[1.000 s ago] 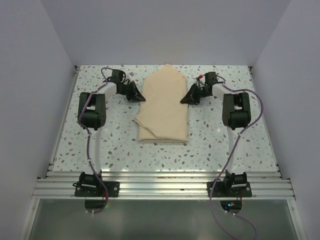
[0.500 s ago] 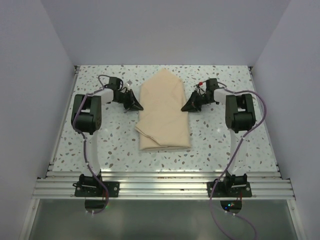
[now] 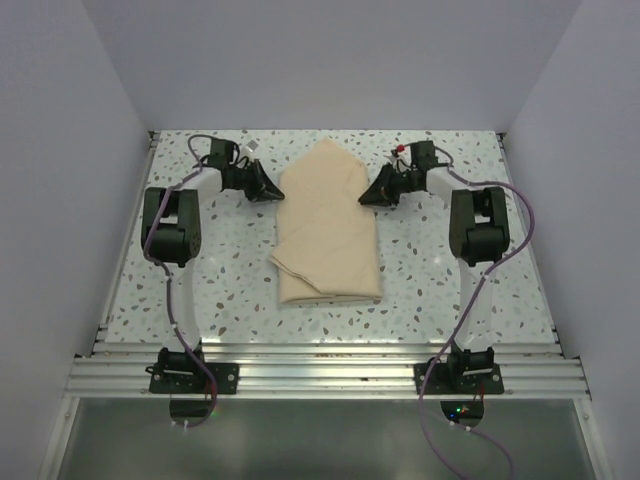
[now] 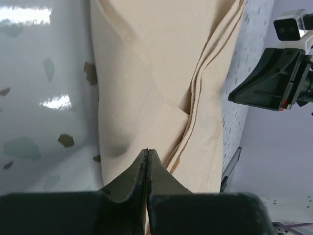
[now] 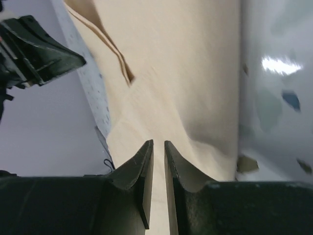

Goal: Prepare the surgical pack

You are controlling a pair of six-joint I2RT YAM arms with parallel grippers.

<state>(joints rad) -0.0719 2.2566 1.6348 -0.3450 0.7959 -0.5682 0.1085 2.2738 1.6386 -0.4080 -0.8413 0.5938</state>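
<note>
My left gripper will join my right one in pinching the cloth's side edges farther up (image 3: pixel 366 169) before we fold the cloth's pointed end over, as its empty fingers are short of the cloth's far corner.
The surgical pack shows as a tan-beige cloth (image 3: pixel 328 225), folded into a long bundle with a pointed far end, lying mid-table. My left gripper (image 3: pixel 281 196) is at its left edge near the far end, low over the cloth (image 4: pixel 146 73). Its jaws (image 4: pixel 147 151) are pressed together with nothing between them. My right gripper (image 3: pixel 363 200) is at the cloth's right edge, opposite the left one. Its jaws (image 5: pixel 158 143) stand a narrow gap apart over the cloth (image 5: pixel 181 73) and hold nothing. No tin, instruments or gauze are in view.
The speckled table (image 3: pixel 450 290) is walled at the back and on both sides. An aluminium rail (image 3: pixel 320 375) runs along the near edge with both arm bases. Each wrist view shows the other gripper across the cloth: the right one (image 4: pixel 274 78) and the left one (image 5: pixel 34 54).
Both grippers slid toward me along the cloth's edges, then went back toward the far end. The whole cloth was drawn toward me a little, and the bundle is about as wide as before.
</note>
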